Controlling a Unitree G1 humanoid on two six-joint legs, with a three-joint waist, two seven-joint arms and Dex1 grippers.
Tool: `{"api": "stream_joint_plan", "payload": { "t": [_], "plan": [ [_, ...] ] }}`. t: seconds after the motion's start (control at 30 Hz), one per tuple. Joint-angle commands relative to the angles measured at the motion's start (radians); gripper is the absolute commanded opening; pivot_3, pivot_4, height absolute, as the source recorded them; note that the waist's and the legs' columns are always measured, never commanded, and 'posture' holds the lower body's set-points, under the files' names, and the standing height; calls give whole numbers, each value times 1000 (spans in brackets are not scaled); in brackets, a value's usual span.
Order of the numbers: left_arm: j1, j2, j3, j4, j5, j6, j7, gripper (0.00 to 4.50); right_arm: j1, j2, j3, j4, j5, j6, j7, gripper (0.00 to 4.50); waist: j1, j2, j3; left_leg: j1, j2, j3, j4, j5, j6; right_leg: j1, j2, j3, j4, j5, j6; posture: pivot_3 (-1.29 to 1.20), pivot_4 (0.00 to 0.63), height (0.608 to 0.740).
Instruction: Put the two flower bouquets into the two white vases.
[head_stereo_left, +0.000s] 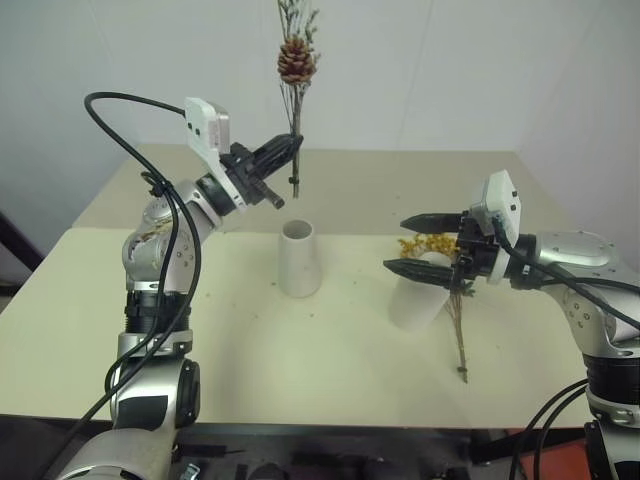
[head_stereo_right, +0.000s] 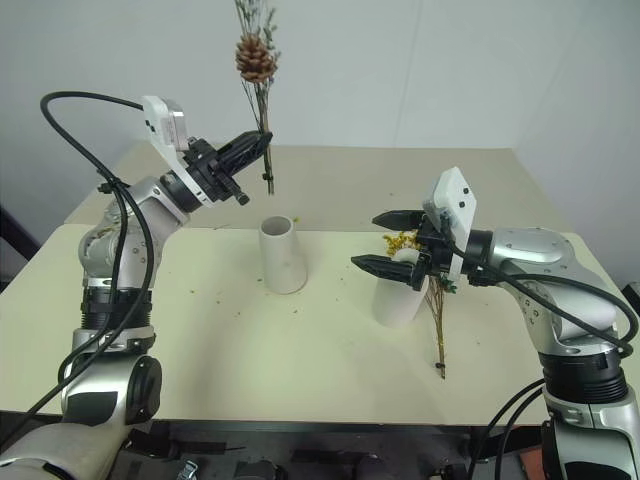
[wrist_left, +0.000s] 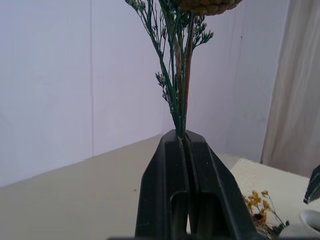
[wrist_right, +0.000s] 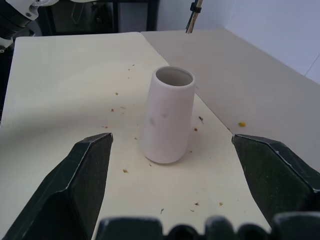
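Observation:
The robot's left gripper should release the slim bouquet in the opening of the tapered white vase (head_stereo_left: 297, 231).
My left gripper (head_stereo_left: 291, 150) is shut on the stems of the slim bouquet (head_stereo_left: 296, 62), which it holds upright with the pine cone partway up and sprigs rising above it. The stem ends hang above and just behind the tapered white vase (head_stereo_left: 299, 258) at the table's middle. In the left wrist view the fingers (wrist_left: 167, 190) pinch the green stems (wrist_left: 180, 95). My right gripper (head_stereo_left: 424, 246) stands open and empty, pointing left toward the tapered vase (wrist_right: 167, 117). Behind its lower finger sits the rounder white vase (head_stereo_left: 414, 302), partly hidden. The yellow-orange bouquet (head_stereo_left: 429, 243) lies beside that vase, stems toward the front edge.
The cream table (head_stereo_left: 250, 360) joins a beige table (head_stereo_left: 400, 180) behind it along a seam. Small dried crumbs are scattered round the tapered vase. A white wall stands behind the tables.

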Motion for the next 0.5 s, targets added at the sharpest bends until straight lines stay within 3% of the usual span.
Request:
{"api": "stream_joint_plan", "payload": {
  "t": [0.03,0.5],
  "plan": [
    [35,6,-11,-50,3,-24,-9,28,2,-6,-43,-37,22,-3,-15,4500,-3,0,0,0,0,0,0,0,0,0,0,0,0,0,0,0,150,740],
    [129,-58,-54,-22,73,-139,34,28,-28,-20,-45,-9,29,-1,-9,4500,2,0,0,0,1,0,0,0,0,0,1,0,0,0,0,0,150,740]
  ]
}}
